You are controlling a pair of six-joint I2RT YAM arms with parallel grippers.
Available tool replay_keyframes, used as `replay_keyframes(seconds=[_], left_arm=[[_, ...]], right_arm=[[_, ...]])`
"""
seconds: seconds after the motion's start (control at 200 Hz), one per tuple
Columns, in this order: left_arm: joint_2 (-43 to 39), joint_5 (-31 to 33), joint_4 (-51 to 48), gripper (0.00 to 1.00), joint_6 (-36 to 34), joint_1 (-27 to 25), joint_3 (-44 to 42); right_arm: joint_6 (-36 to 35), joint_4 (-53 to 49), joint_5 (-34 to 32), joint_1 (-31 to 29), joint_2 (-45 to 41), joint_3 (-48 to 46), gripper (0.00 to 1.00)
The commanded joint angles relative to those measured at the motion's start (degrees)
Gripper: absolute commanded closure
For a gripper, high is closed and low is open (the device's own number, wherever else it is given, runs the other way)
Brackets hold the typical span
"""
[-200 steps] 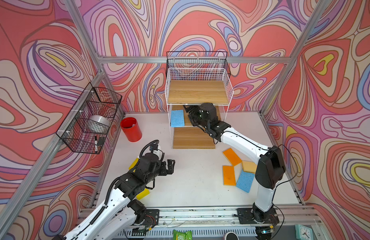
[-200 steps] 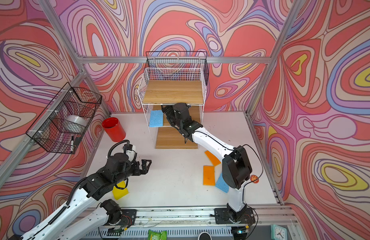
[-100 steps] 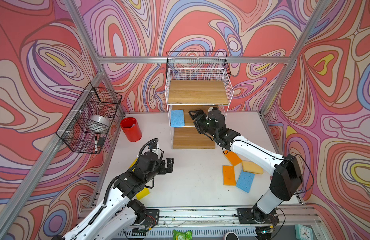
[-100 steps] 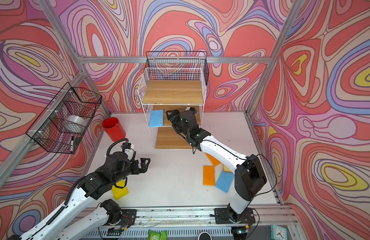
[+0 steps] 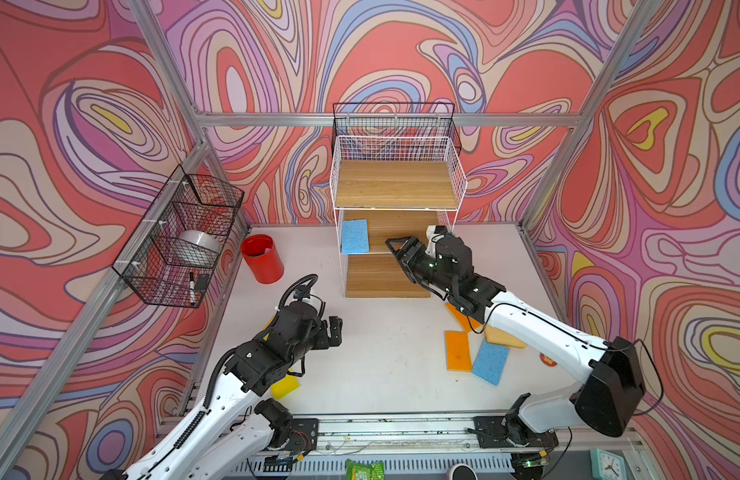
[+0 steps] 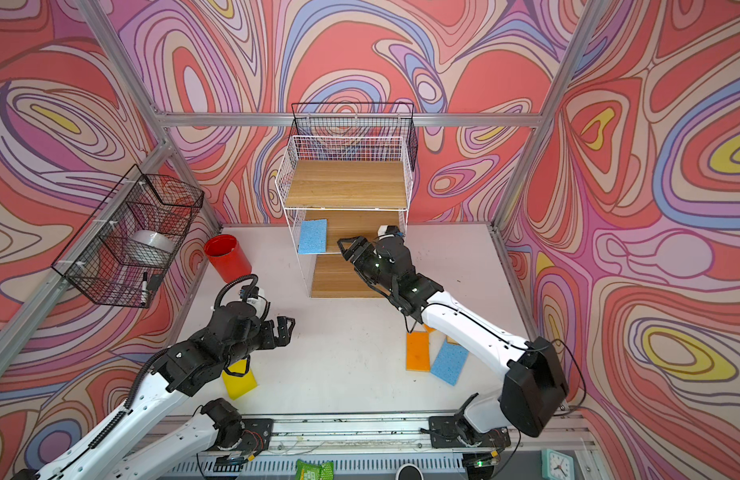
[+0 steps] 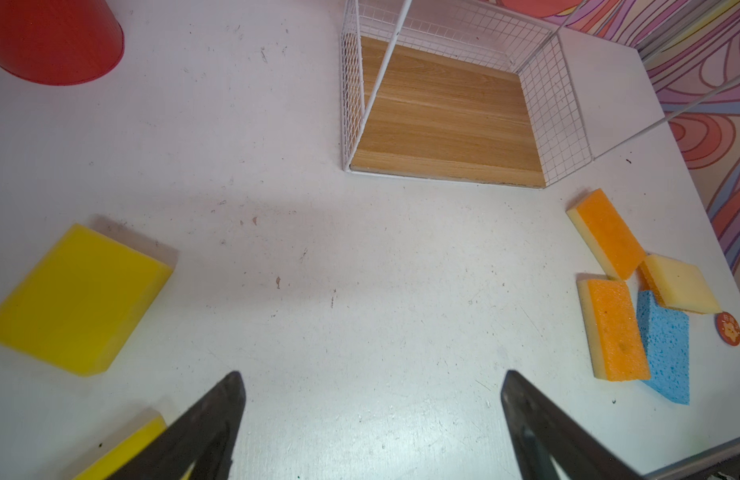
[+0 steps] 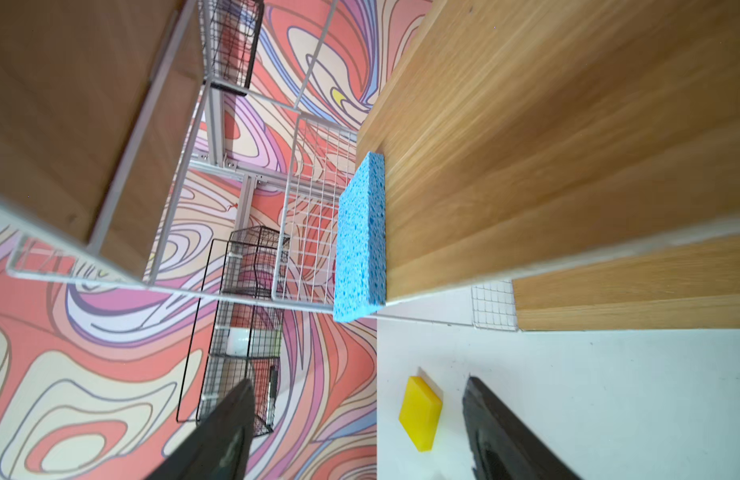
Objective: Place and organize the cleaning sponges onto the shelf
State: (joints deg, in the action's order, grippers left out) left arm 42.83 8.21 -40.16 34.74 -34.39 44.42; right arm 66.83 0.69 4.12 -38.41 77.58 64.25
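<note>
The robot's left gripper needs to close on the near yellow sponge's inner edge point(image 5: 297, 381) point(image 7: 162, 428), the one that faces the middle of the table.
The shelf point(image 5: 397, 187) is a white wire rack with three wooden tiers at the back of the table. One light blue sponge point(image 5: 354, 236) point(image 8: 360, 237) lies at the left of its middle tier. My right gripper point(image 5: 395, 249) point(image 8: 358, 384) is open and empty just in front of that tier. My left gripper point(image 5: 337, 332) point(image 7: 371, 376) hangs open over bare table. Two yellow sponges point(image 7: 75, 299) point(image 7: 123, 449) lie beside and under it. At the right lie two orange sponges point(image 7: 607, 232) point(image 7: 615, 328), one pale-side-up sponge point(image 7: 680, 289) and a blue sponge point(image 7: 667, 353).
A red cup point(image 5: 262, 258) stands left of the shelf. A black wire basket point(image 5: 181, 237) with a tape roll and a marker hangs on the left wall. Another black basket point(image 5: 395, 124) hangs behind the shelf top. A small orange disc point(image 5: 547, 359) lies near the right sponges.
My right gripper has drawn back out of the shelf's middle tier toward the front, empty. The blue sponge stays on the tier. The left arm has hardly moved.
</note>
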Motion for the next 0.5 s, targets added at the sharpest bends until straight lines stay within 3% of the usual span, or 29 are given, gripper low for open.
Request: replay_keyframes(seconds=[0.0, 0.14, 0.27, 0.491], left_arm=[[-0.35, 0.95, -5.49, 0.07, 1.84, 0.47, 0.87], [-0.52, 1.17, -7.39, 0.14, 3.8, 0.47, -0.63], [1.24, 5.97, -10.23, 0.19, 8.96, 0.47, -2.73], [14.38, 13.39, -12.97, 0.22, 16.51, 0.47, -4.95]], right_arm=[[-6.09, -3.64, 4.37, -0.6, -6.29, -3.86, 0.21], [-10.32, -8.52, 6.97, -1.39, -13.3, -8.85, 0.26], [-12.73, -12.88, 8.48, -1.48, -17.09, -13.2, 0.27], [-12.7, -10.0, 11.15, -1.49, -17.91, -21.88, 0.27]])
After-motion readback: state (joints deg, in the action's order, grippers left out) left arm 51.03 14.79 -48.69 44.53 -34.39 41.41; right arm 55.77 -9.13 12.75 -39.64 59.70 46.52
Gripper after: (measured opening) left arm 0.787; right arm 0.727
